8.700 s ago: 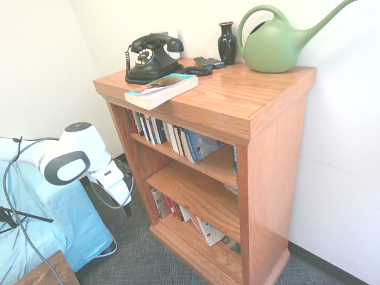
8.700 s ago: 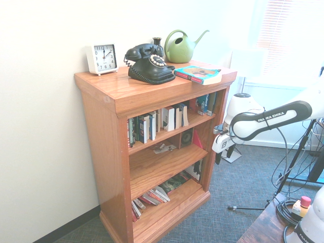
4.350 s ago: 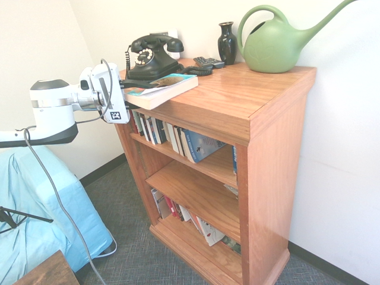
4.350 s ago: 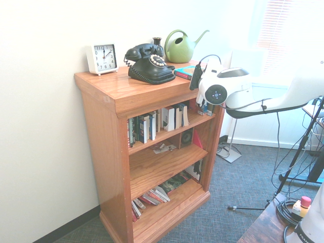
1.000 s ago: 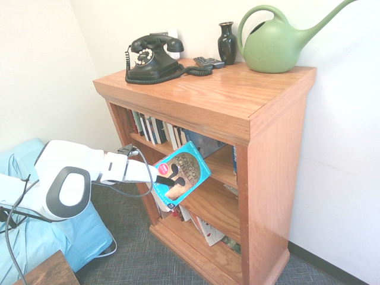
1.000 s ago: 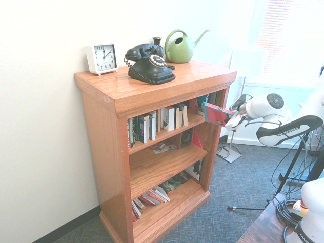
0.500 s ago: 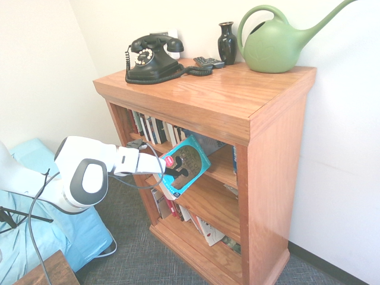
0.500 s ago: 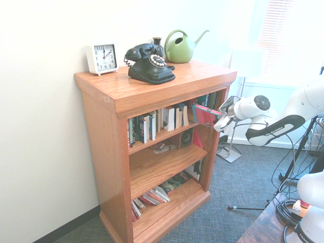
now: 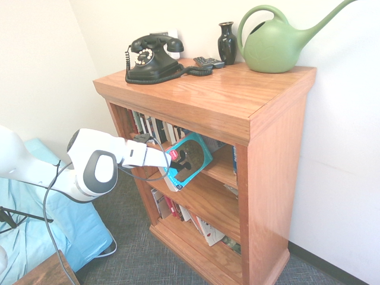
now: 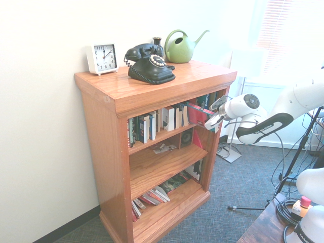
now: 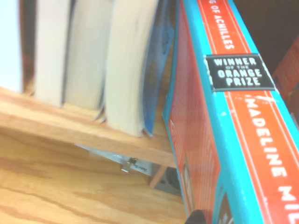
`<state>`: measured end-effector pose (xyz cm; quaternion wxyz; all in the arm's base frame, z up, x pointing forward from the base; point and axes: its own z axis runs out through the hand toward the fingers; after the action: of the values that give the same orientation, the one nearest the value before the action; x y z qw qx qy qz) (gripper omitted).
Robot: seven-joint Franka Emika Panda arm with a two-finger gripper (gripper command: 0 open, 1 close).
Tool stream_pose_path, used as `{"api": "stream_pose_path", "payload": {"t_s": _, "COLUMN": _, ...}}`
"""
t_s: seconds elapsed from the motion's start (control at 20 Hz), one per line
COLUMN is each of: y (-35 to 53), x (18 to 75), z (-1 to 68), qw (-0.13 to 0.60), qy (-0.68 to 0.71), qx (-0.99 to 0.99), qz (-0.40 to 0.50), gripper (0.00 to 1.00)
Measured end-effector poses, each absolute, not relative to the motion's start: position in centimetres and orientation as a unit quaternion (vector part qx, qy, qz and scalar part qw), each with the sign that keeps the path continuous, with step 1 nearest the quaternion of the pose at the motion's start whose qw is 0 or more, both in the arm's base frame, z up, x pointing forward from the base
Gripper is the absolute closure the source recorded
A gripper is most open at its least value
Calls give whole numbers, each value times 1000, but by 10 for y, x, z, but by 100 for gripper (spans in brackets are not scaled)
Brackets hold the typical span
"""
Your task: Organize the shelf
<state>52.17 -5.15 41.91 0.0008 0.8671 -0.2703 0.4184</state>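
Next, my gripper lets go of the teal-edged book on the top inner level [image 9: 206, 161] [image 11: 164, 114], so that it stands upright against the row of standing books.
The shelf [image 9: 237, 95] is a reddish-brown wooden bookcase with a thick top [image 10: 152, 83] and three inner levels. My gripper [image 9: 176, 161] is shut on a teal-edged paperback book [image 9: 191, 159], held upright and tilted at the front of the top inner level. The book's far edge sits at the gap right of a row of standing books [image 9: 155, 127]. From the other side the book [image 10: 200, 114] shows red, with the gripper [image 10: 212, 117] at its right edge. The wrist view shows the book's orange spine [image 11: 229, 116] beside leaning books [image 11: 124, 65] on the shelf board [image 11: 70, 128].
On the top stand a black rotary phone [image 9: 151, 56], a dark vase [image 9: 227, 43], a green watering can [image 9: 276, 41], a remote [image 9: 208, 62] and a white clock [image 10: 103, 58]. Books lie slumped on the bottom level [image 9: 187, 217]. A blue-covered object [image 9: 35, 231] is at the left.
The gripper has carried the book down from the top of the bookcase to the mouth of the top level, and the book stands more upright.
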Motion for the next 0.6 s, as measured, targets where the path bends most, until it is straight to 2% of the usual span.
{"api": "stream_pose_path", "payload": {"t_s": 0.6, "y": -33, "x": 547, "z": 399, "qw": -16, "qy": -291, "qx": 866, "qz": 407, "gripper": 100}}
